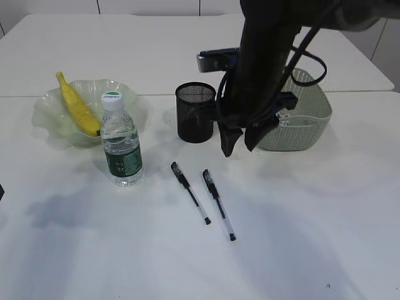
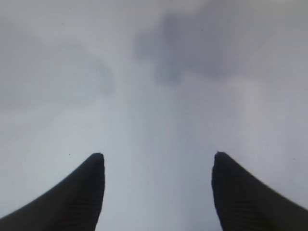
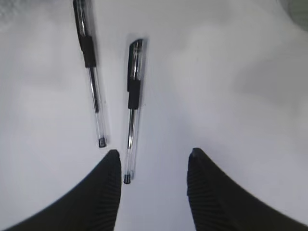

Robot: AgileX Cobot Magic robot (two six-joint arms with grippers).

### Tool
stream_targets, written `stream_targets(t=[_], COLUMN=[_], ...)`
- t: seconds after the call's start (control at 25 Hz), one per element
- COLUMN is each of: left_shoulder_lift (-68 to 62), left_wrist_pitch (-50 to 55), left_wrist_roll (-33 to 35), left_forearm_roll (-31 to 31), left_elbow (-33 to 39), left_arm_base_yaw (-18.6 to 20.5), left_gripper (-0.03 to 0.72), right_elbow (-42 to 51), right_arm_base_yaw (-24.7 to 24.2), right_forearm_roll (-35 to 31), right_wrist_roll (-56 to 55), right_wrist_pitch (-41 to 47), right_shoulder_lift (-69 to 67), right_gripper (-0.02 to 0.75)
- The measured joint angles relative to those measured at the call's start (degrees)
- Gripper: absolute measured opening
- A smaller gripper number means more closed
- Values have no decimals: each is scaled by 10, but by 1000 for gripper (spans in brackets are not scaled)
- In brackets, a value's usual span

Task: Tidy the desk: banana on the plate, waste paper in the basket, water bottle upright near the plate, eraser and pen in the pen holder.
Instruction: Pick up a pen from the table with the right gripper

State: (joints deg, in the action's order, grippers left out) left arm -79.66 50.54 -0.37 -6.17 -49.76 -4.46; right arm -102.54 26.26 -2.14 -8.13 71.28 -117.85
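My right gripper is going to close on the black grip (image 1: 215,194) (image 3: 134,102) of the pen that is nearer the basket, between that pen's cap and its clear body.
The banana (image 1: 78,106) lies in the pale green plate (image 1: 134,100) at the left. Beside the plate the water bottle (image 1: 122,147) stands upright. Two black-capped pens (image 1: 190,192) (image 1: 219,204) lie side by side on the desk (image 1: 312,237), in front of the black mesh pen holder (image 1: 195,112). My right gripper (image 1: 238,149) hangs open between pen holder and basket (image 1: 306,119). In the right wrist view it (image 3: 154,153) is empty, with the nearer pen (image 3: 133,106) ending by its left fingertip and the other pen (image 3: 90,67) further left. My left gripper (image 2: 159,155) is open over bare desk. Waste paper and eraser are out of view.
A second white table (image 1: 125,44) adjoins at the back. The right arm's dark body and cables (image 1: 269,56) hang over the basket's left side. A corner of the basket (image 3: 301,9) shows at the top right of the right wrist view.
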Motion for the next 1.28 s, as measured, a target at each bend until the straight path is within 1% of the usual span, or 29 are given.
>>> stream_targets(t=[0.08, 0.2, 0.28, 0.4, 0.64, 1.08, 1.28], left_shoulder_lift=[0, 0, 0, 0, 0, 0, 0], left_wrist_pitch=[1, 1, 1, 1, 2, 2, -1], left_wrist_roll=[0, 0, 0, 0, 0, 0, 0], left_forearm_roll=[0, -1, -2, -11, -16, -21, -22], left_elbow=[0, 0, 0, 0, 0, 0, 0], left_arm_base_yaw=[0, 0, 0, 0, 0, 0, 0], left_gripper=[489, 482, 480, 479, 474, 470, 469], right_elbow=[25, 62, 82, 96, 97, 95, 75], right_arm_base_yaw=[0, 0, 0, 1, 6, 9, 10], right_forearm_roll=[-8, -38, -55, -58, -49, -47, -47], right_wrist_roll=[3, 4, 4, -1, -9, -11, -14], right_wrist_pitch=[-3, -10, -34, -71, -116, -138, -137], right_shoulder_lift=[0, 0, 0, 0, -1, -53, -77], right_gripper=[336, 336, 336, 336, 336, 336, 335])
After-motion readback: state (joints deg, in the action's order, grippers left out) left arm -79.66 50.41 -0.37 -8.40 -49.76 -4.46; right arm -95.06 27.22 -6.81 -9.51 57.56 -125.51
